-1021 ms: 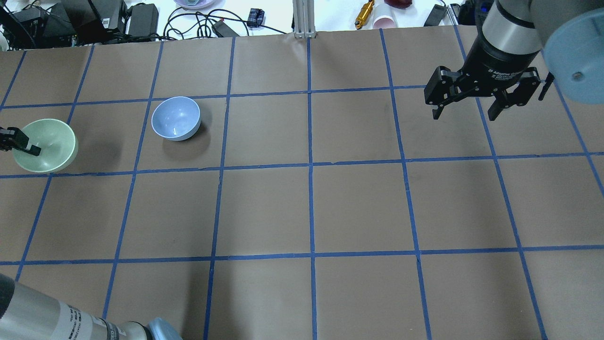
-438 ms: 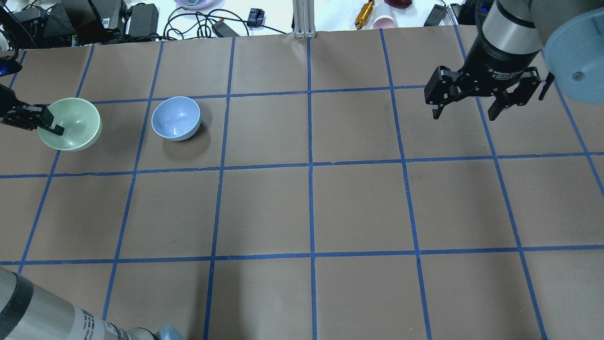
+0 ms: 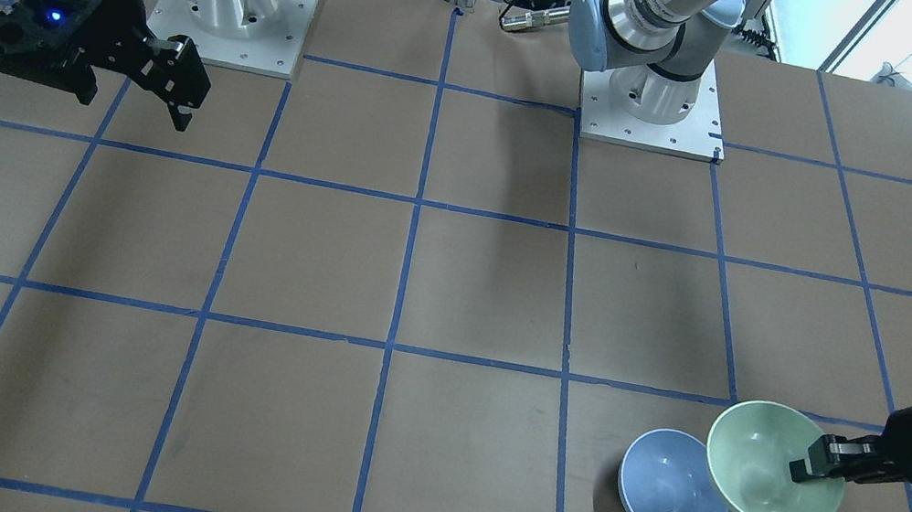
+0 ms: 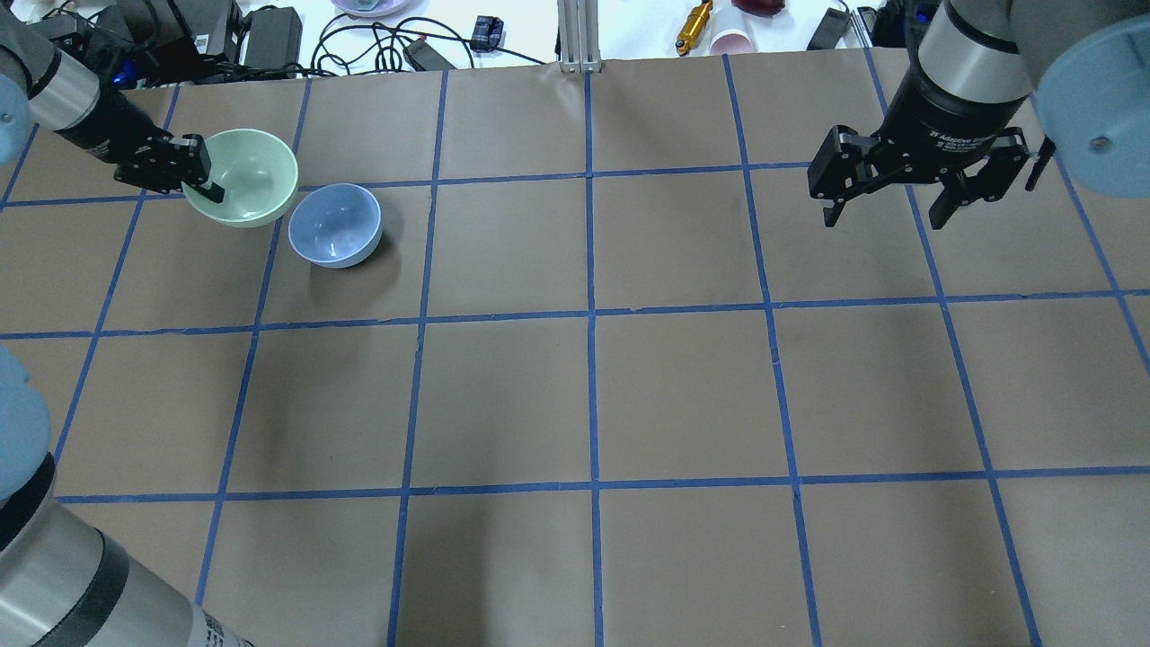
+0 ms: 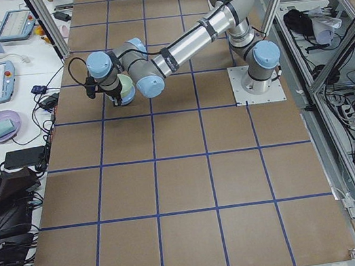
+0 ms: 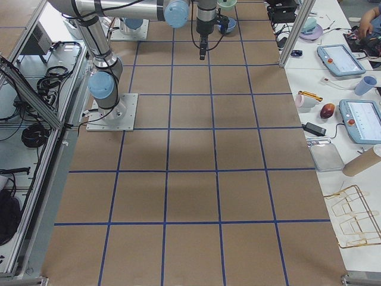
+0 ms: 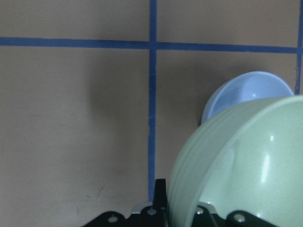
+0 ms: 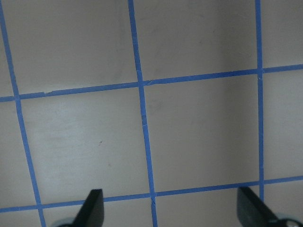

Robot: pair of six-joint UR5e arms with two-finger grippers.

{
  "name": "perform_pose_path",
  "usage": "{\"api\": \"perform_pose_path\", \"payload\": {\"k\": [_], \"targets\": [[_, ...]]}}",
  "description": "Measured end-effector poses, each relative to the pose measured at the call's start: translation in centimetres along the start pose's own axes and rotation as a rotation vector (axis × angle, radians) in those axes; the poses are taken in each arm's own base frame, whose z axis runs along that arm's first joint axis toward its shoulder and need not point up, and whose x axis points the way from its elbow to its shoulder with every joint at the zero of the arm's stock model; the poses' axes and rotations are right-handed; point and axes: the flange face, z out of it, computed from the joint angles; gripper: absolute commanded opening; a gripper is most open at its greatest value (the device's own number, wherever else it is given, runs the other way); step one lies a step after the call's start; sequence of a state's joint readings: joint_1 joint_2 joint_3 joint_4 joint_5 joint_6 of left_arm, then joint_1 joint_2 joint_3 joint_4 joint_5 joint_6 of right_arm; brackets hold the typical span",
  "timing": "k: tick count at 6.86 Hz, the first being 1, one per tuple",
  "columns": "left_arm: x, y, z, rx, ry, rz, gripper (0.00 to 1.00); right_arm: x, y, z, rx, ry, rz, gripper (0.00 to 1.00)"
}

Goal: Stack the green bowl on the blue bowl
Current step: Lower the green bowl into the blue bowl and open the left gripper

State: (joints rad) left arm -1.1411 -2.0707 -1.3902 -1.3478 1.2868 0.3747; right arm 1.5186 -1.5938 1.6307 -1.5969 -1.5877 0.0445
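Note:
My left gripper will let go of the green bowl inside the hollow of the blue bowl (image 3: 677, 488) (image 7: 247, 105). The two bowls should then sit nested together.
The pale green bowl (image 4: 244, 176) is held in the air by my left gripper (image 4: 208, 186), which is shut on its rim. It hangs just left of the blue bowl (image 4: 336, 225), which rests on the table. In the front-facing view the green bowl (image 3: 768, 466) overlaps the blue bowl's (image 3: 667, 500) edge, with my left gripper (image 3: 811, 468) on its rim. In the left wrist view the green bowl (image 7: 241, 165) fills the lower right and the blue bowl (image 7: 246, 92) shows behind it. My right gripper (image 4: 889, 211) is open and empty at the far right.
The table is brown paper with a grid of blue tape (image 4: 591, 314). Cables, power bricks and small items (image 4: 269, 31) lie beyond the far edge. The robot bases (image 3: 229, 5) stand at the near edge.
My left gripper has lifted the green bowl and carried it right and toward the far edge, up beside the blue bowl. The right arm has not moved.

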Motion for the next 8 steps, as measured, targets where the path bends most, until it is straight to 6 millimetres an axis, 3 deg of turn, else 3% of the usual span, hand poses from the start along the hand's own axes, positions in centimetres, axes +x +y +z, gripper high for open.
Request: {"api": "perform_pose_path", "payload": {"k": [5,8], "targets": [[0.1,-0.2,5.9,-0.038,0.086,-0.042,0.02,0.0,0.0,0.0,0.0,0.0,0.0,1.0],[-0.1,-0.1,6.9,-0.02,0.08,-0.031,0.02,0.0,0.0,0.0,0.0,0.0,0.0,1.0]]}}
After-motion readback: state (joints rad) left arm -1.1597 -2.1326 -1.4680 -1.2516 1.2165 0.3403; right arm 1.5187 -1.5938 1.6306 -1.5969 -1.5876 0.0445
